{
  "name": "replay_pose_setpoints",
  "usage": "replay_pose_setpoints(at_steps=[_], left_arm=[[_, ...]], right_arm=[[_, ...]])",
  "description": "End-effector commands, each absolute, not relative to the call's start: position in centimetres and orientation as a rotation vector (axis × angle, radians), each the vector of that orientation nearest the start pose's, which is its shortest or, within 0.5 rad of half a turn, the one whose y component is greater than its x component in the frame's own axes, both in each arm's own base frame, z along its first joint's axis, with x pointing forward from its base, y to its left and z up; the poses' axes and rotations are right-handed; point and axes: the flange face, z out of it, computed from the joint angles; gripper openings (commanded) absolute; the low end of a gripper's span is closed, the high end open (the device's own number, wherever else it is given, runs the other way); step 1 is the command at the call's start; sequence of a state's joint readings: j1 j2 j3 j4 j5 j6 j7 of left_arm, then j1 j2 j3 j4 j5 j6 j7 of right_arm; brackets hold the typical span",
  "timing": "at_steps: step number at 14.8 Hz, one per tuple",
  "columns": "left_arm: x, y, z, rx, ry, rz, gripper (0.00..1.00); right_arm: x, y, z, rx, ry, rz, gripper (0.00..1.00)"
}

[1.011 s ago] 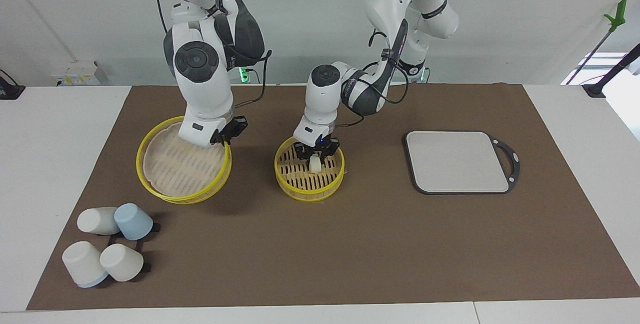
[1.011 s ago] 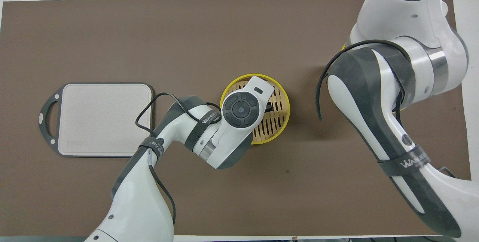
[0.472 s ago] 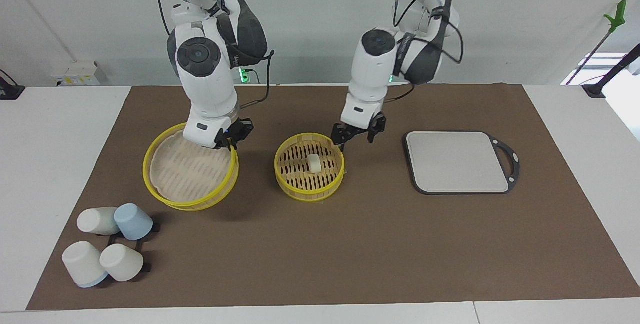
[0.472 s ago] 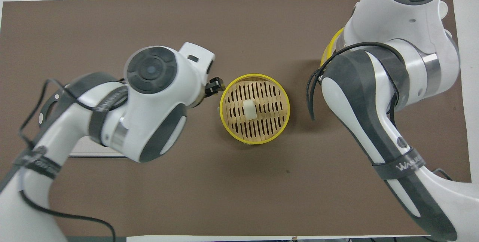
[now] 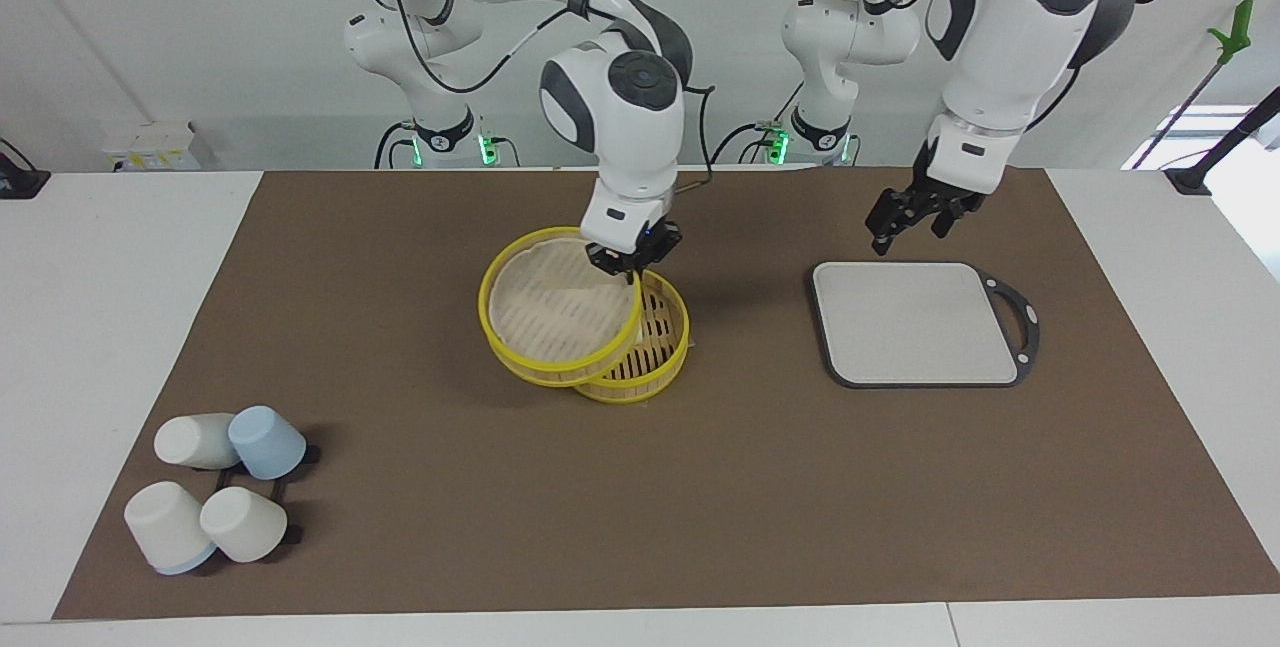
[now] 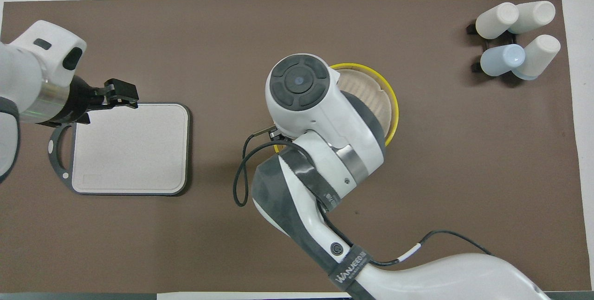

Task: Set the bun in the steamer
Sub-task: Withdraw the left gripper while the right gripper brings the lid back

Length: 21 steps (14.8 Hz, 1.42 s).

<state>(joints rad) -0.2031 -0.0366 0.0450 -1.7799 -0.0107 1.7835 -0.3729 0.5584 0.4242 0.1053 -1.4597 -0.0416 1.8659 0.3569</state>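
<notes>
Next, my right gripper releases the lid flat on top of the round yellow-rimmed steamer (image 6: 318,132), so that it covers the bun.
The steamer (image 5: 662,365), a round yellow-rimmed basket with a slatted base, stands mid-table. Its matching lid (image 5: 556,319) hangs tilted over it and covers most of the basket, with my right gripper (image 5: 632,265) shut on the lid's rim on the side toward the robots. In the overhead view the right arm hides the basket and only part of the lid (image 6: 374,101) shows. The bun is hidden under the lid. My left gripper (image 5: 906,219) is open and holds nothing, up in the air over the edge of the grey board (image 5: 915,322); the overhead view also shows this gripper (image 6: 121,98).
The flat grey board (image 6: 130,149) with a black handle lies toward the left arm's end of the table. Several white and blue cups (image 5: 215,485) lie on a small rack toward the right arm's end, far from the robots. A brown mat covers the table.
My left gripper opened, left the bun in the steamer and moved away to over the board. My right arm carried the lid from its end of the table to over the steamer.
</notes>
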Motion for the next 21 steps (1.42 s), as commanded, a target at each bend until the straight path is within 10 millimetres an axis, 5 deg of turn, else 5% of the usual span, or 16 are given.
replay_pose_setpoints(at_steps=[1, 5, 13, 15, 21], left_arm=[[54.2, -5.5, 56.6, -3.139, -0.195, -0.033, 1.00], [54.1, -2.1, 56.6, -3.137, -0.025, 0.012, 1.00], [53.4, -2.1, 59.0, -3.133, -0.006, 0.103, 1.00], [54.7, -1.7, 57.9, -3.127, -0.019, 0.172, 1.00], [55.6, -1.8, 58.2, -3.128, -0.010, 0.177, 1.00]], right_arm=[[56.0, 41.3, 41.9, -3.091, -0.441, -0.059, 0.00], [54.5, 42.1, 40.9, -3.100, -0.339, -0.039, 0.00], [53.1, 42.7, 39.8, -3.095, -0.296, -0.049, 0.00], [52.2, 44.3, 39.5, -3.089, -0.259, -0.059, 0.00], [52.0, 44.6, 39.2, -3.083, -0.256, -0.069, 0.00]])
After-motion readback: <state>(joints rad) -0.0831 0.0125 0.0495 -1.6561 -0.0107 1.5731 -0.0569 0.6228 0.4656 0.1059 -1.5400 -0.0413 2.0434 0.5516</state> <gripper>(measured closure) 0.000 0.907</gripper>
